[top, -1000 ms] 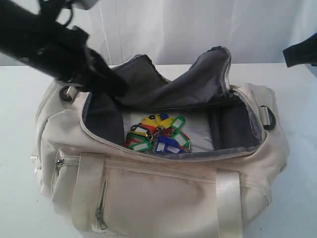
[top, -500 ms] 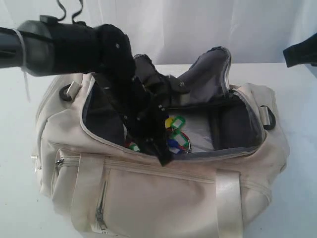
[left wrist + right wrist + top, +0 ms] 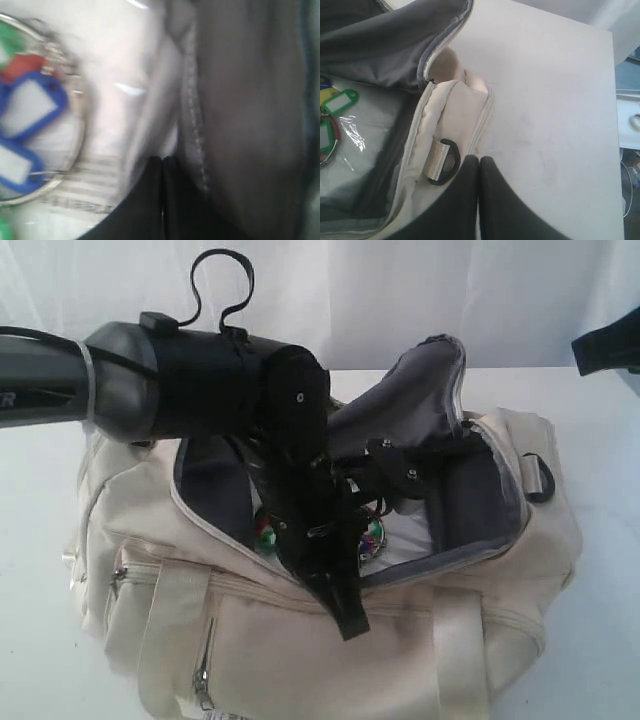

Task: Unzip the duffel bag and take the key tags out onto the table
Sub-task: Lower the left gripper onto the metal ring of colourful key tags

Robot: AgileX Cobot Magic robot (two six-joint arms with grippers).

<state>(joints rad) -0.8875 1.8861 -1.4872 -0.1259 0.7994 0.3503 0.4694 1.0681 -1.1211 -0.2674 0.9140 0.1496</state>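
My left gripper's shut fingers are meeting the grey lining seam beside the key tags, so next I lift, open and grip the metal ring (image 3: 81, 107).
The cream duffel bag (image 3: 300, 640) lies unzipped on the white table (image 3: 40, 490), its grey-lined flap (image 3: 420, 390) standing up at the back. The key tags (image 3: 370, 535) lie on the bag's pale floor, mostly hidden behind my left arm. My left gripper (image 3: 405, 480) reaches down inside the bag and is shut on nothing. In the left wrist view its tips (image 3: 162, 160) sit against the grey lining seam, with the blue key tags (image 3: 30, 105) off to one side. My right gripper (image 3: 479, 160) is shut and empty, hovering over the bag's end beside a black strap ring (image 3: 442, 162).
A white curtain hangs behind the table. A dark part of the right arm (image 3: 605, 348) shows at the right edge. Bare table (image 3: 545, 100) lies beyond the bag's end. A green key tag (image 3: 340, 102) shows inside the opening.
My left arm has swung from above the bag's left end down into the opening, now covering most of the key tags. The right arm has not moved.
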